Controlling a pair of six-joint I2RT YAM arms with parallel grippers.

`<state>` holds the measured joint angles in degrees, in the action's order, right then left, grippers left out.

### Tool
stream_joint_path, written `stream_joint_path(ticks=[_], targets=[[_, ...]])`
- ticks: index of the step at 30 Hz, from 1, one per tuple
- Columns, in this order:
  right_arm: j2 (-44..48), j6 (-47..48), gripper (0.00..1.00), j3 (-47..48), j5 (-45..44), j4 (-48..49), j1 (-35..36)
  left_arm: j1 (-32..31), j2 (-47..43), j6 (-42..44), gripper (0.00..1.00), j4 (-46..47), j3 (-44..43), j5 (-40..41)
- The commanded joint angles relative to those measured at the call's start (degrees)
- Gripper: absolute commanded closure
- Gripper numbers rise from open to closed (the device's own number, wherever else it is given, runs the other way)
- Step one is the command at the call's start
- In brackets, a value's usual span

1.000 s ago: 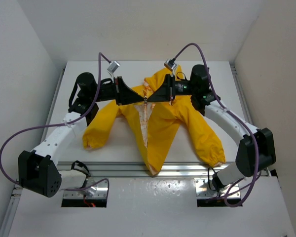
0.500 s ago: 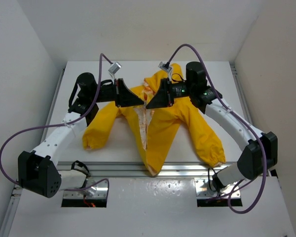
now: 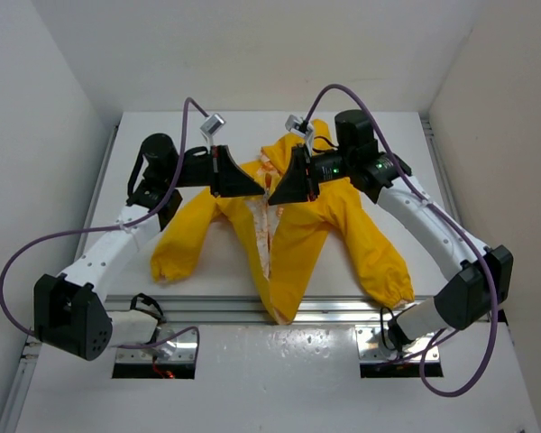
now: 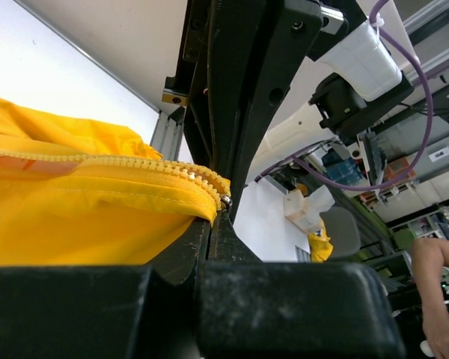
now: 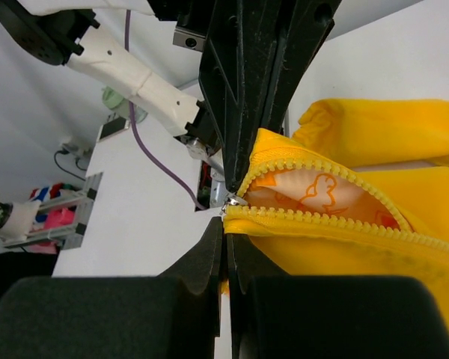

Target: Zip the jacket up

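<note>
The jacket's zipper edge beside the metal slider is in my left gripper's pinch, so that gripper should open, turn and grip the pull tab (image 5: 233,200) while my right gripper keeps holding on.
The yellow jacket (image 3: 343,225) lies on the white table, front open, with the pale patterned lining (image 3: 263,225) showing along the gap. My left gripper (image 3: 255,187) and right gripper (image 3: 275,191) meet tip to tip over the upper part of the zipper, near the collar. In the left wrist view my left gripper (image 4: 212,221) is shut on the jacket's zipper edge (image 4: 135,166). In the right wrist view my right gripper (image 5: 228,228) is shut on the other zipper edge (image 5: 322,221), just under a small metal slider (image 5: 233,202); the orange-print lining (image 5: 322,191) shows between the teeth.
The jacket's hem hangs over the aluminium rail (image 3: 189,307) at the table's near edge. Sleeves spread to the left (image 3: 176,248) and right (image 3: 388,271). Purple cables loop over both arms. White walls close in the table on three sides.
The right gripper has moved slightly nearer. Both grippers stay together on the zipper and have shifted slightly toward the near edge; the right half of the jacket shifted with them.
</note>
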<state>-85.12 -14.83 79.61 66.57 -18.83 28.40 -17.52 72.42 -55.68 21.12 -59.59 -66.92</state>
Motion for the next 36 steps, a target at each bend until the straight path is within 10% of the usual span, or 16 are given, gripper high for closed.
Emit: stream_joint_path(ticks=[1,7,15,24,36], targets=[[2.0,5.4,1.0,0.2,6.3,-8.9,2.8,2.5,0.0,-2.2,1.0,9.2,-1.2,7.9],[2.1,1.5,1.0,-1.0,6.0,-4.2,1.2,2.5,0.0,0.7,1.0,5.8,-1.2,9.6],[1.5,-19.9,1.0,-6.3,8.5,17.0,-1.9,2.5,-3.3,21.4,0.62,-12.7,-7.7,16.4],[0.2,-43.0,1.0,-12.2,9.4,39.8,-2.7,-2.2,-12.8,64.0,0.62,-31.8,-7.8,14.9],[1.1,-49.5,1.0,-15.7,7.4,43.1,-2.5,-19.7,-20.1,97.5,0.62,-41.3,-2.1,35.1]])
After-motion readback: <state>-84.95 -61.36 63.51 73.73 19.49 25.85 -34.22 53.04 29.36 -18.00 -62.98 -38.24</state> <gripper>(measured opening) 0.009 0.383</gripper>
